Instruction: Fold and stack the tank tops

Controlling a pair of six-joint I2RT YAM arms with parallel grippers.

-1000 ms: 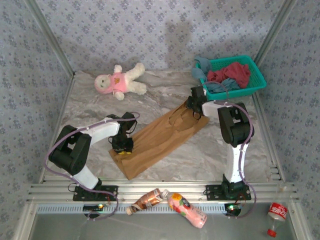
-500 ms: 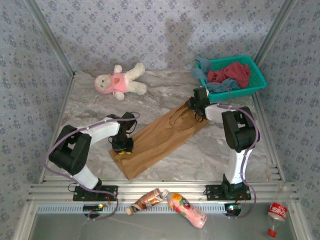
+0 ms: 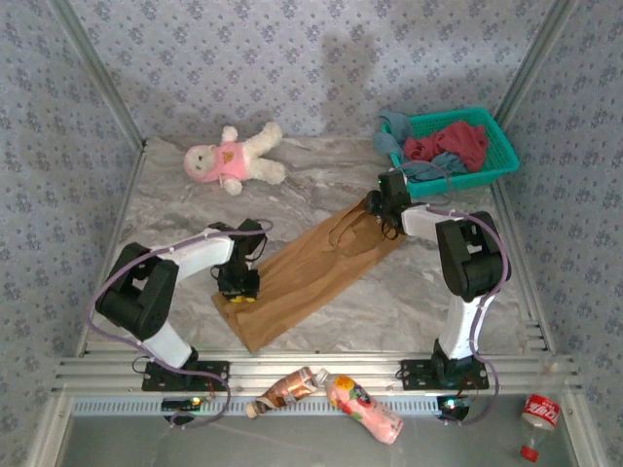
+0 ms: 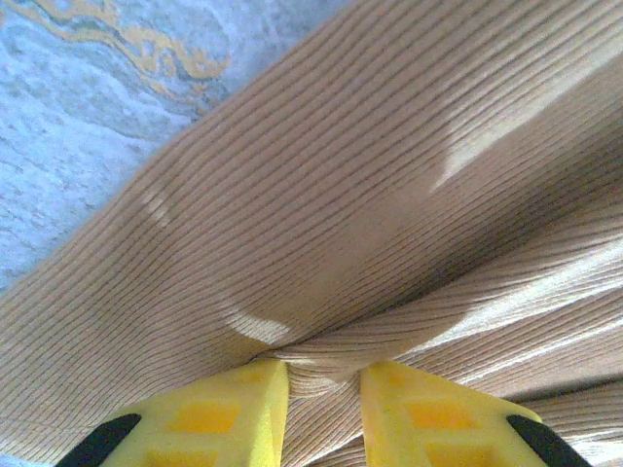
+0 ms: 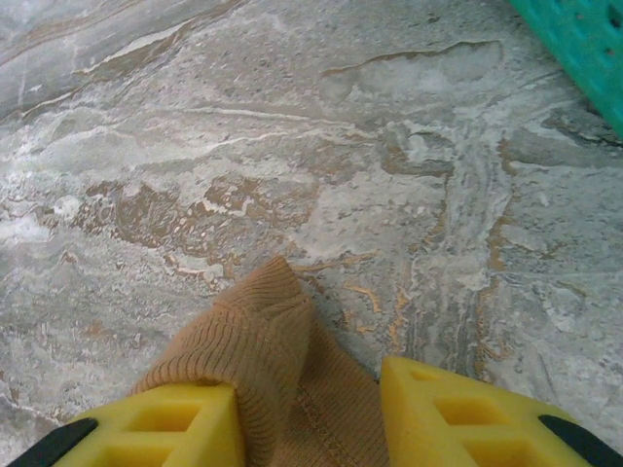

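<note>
The tan-brown tank top lies at a slant across the marble table, so the robot's right gripper needs to pinch the strap end farther in and swing (image 5: 316,409) the top straighter before folding it.
The tan-brown tank top (image 3: 311,272) lies spread in a diagonal strip across the marble table. My left gripper (image 3: 238,290) is at its near-left edge. In the left wrist view that gripper (image 4: 324,375) is shut on a raised fold of the ribbed tan cloth (image 4: 341,195). My right gripper (image 3: 382,206) is at the far-right strap end. In the right wrist view it (image 5: 310,394) stands open over the strap (image 5: 263,331), which touches the left finger and lies clear of the right one. The dark red top (image 3: 450,141) and the dusty blue top (image 3: 428,167) sit bunched in the basket.
A teal lattice basket (image 3: 492,167) stands at the back right; its corner (image 5: 584,39) shows in the right wrist view. A plush doll (image 3: 229,156) lies at the back left. Two bottles (image 3: 292,389) (image 3: 365,409) lie on the near rail, and a third bottle (image 3: 535,413) at the right.
My right gripper's jaws have opened and let go of the strap, and the right arm has shifted slightly right. The left gripper has held still on the cloth.
</note>
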